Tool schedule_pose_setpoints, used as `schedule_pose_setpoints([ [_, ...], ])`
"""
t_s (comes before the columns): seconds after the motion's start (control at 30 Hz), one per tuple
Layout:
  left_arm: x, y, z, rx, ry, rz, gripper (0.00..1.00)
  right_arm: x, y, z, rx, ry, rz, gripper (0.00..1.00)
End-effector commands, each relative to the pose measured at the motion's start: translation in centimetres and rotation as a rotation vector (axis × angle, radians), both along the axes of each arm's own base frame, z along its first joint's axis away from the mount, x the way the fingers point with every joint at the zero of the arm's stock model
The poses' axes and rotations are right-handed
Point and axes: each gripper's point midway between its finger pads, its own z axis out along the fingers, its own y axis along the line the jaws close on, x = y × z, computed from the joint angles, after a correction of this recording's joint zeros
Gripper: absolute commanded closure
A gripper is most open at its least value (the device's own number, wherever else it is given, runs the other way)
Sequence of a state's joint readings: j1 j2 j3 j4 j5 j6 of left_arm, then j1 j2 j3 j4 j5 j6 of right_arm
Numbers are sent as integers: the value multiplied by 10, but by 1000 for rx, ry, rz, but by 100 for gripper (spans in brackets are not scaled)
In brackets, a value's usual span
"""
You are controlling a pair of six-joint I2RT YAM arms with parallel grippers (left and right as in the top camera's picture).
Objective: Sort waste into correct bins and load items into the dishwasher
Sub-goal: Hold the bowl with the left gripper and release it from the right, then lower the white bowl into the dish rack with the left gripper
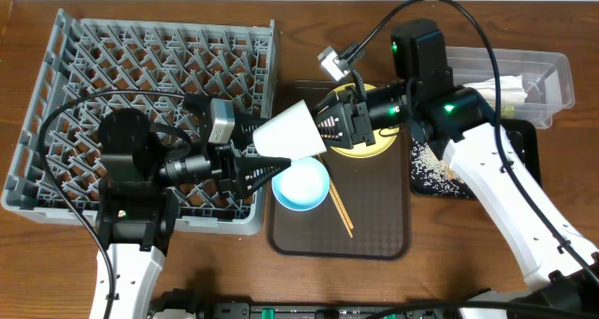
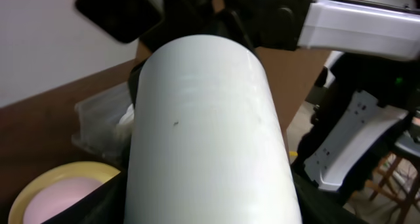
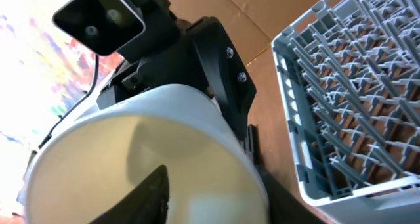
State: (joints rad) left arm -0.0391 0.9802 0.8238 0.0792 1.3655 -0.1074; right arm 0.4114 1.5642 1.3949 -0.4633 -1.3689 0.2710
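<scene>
I need to release the white cup, now hanging above the tray's edge, from my left gripper among the wires near the grey dish rack's front edge point(image 1: 184, 181).
The white cup point(image 1: 292, 132) hangs in the air on its side, above the left edge of the brown serving tray point(image 1: 374, 237), held between both grippers. My left gripper point(image 1: 251, 164) grips its base side, and the cup's outer wall point(image 2: 210, 119) fills the left wrist view, with fingers point(image 2: 210, 214) on either side. My right gripper point(image 1: 329, 123) is letting go of the rim, one finger inside the cup point(image 3: 131, 152) and one outside point(image 3: 210, 198). The light blue bowl point(image 1: 301, 185), yellow plate point(image 1: 372, 145) and chopsticks point(image 1: 339, 210) lie on the tray. The sachet is out of view.
The grey dish rack point(image 1: 140, 76) stands at the left, also in the right wrist view point(image 3: 354, 86). The black tray point(image 1: 447, 169) holds rice scraps at the right. The clear tub point(image 1: 529, 80) behind it holds the white napkin point(image 1: 501, 87).
</scene>
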Motion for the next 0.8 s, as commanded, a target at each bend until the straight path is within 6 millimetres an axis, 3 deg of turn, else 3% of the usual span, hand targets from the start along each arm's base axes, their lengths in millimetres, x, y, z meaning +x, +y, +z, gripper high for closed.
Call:
schedule_pose_setpoints([
  [0.0,19,7,-5,21,38,116,36,18,-15,-1,-6,-5,-65,57],
  [0.13,38,20,-24,63,121,262,37,56,-40,-16,-87,-13,-247,47],
  [0.3,48,34,-29,74,146,337,41,102,-87,-71,-385,-8,-561,41],
  [0.37,58,47,-43,105,201,433,41,106,-102,-91,-503,-26,-618,42],
  [0.53,74,87,-87,229,371,701,45,101,-120,-114,-650,-1,-659,43],
  [0.7,67,121,-110,352,508,884,47,91,-140,-134,-793,51,-695,45],
  [0.77,60,144,-114,435,561,998,47,86,-150,-141,-861,62,-711,45],
])
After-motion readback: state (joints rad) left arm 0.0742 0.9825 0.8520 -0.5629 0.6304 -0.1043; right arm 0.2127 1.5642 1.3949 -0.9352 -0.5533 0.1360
